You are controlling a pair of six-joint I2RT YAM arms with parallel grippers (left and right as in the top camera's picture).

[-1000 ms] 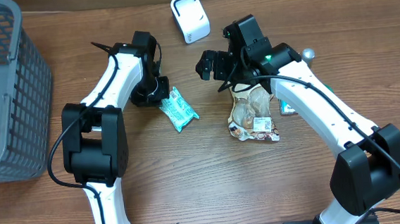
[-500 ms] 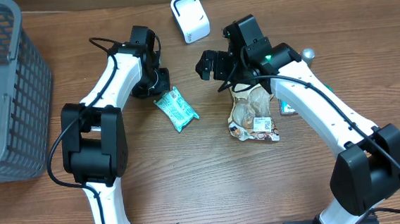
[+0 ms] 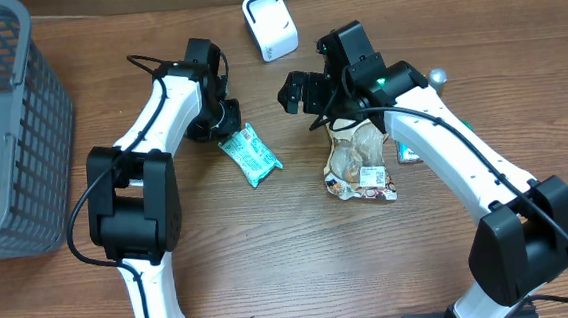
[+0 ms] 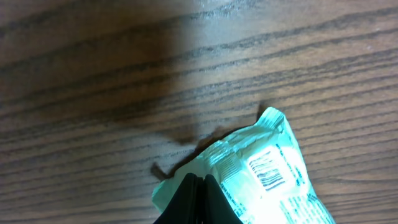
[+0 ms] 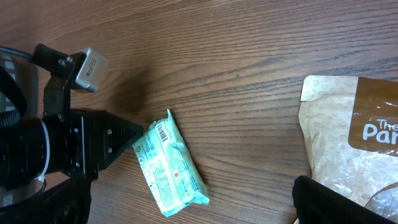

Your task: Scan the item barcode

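My right gripper is going to close on the loose end [image 3: 266,171] [image 5: 185,203] of the teal packet, across from the end under my left gripper.
A teal snack packet [image 3: 252,153] lies flat on the wooden table, its barcode [image 4: 267,169] facing up near one end. My left gripper [image 3: 224,125] is shut, and its tips [image 4: 198,198] rest over the packet's end seal [image 5: 144,138]; I cannot tell whether any film is pinched. The white barcode scanner [image 3: 270,25] stands at the back centre, apart from the packet. To the right of the packet, my right gripper [image 3: 297,90] hangs open and empty above the table. Its wrist view looks down on the packet [image 5: 171,165], with one dark finger [image 5: 339,202] at the lower right.
A grey mesh basket [image 3: 1,129] stands at the left edge. A brown snack bag [image 3: 359,159] lies under the right arm, with another teal item [image 3: 405,152] partly hidden beside it. A small silver knob [image 3: 438,75] sits at the right.
Early in the second the left gripper shifted slightly toward the back and the packet stayed still, with more of its far end uncovered. Both have held still since. The right arm has not moved.
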